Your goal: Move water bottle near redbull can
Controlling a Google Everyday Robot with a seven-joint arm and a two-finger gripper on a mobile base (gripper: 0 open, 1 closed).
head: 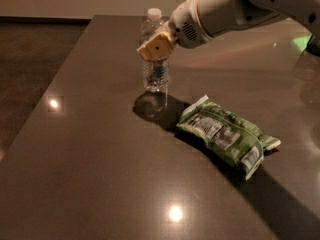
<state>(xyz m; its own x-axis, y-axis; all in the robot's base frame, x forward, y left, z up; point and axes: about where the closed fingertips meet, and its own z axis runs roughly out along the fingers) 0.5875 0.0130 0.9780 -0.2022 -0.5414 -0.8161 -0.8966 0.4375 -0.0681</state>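
The robot's gripper needs to release the water bottle on the table [172, 103] between the redbull can and the green snack bag.
The water bottle [152, 59], clear and ribbed with a white cap, stands upright near the table's far middle, its base at or just above the surface. My gripper [157, 47], with tan fingers [156, 45], reaches in from the upper right and is shut around the bottle's upper body. The redbull can [161, 73] stands right behind the bottle. Only a dark blue patch of it shows through and beside the clear plastic.
A green snack bag [225, 134] lies on the dark table [100, 174] to the right and nearer the camera. The table's left edge runs diagonally past a dark floor [30, 69]. My white arm [235, 9] spans the upper right.
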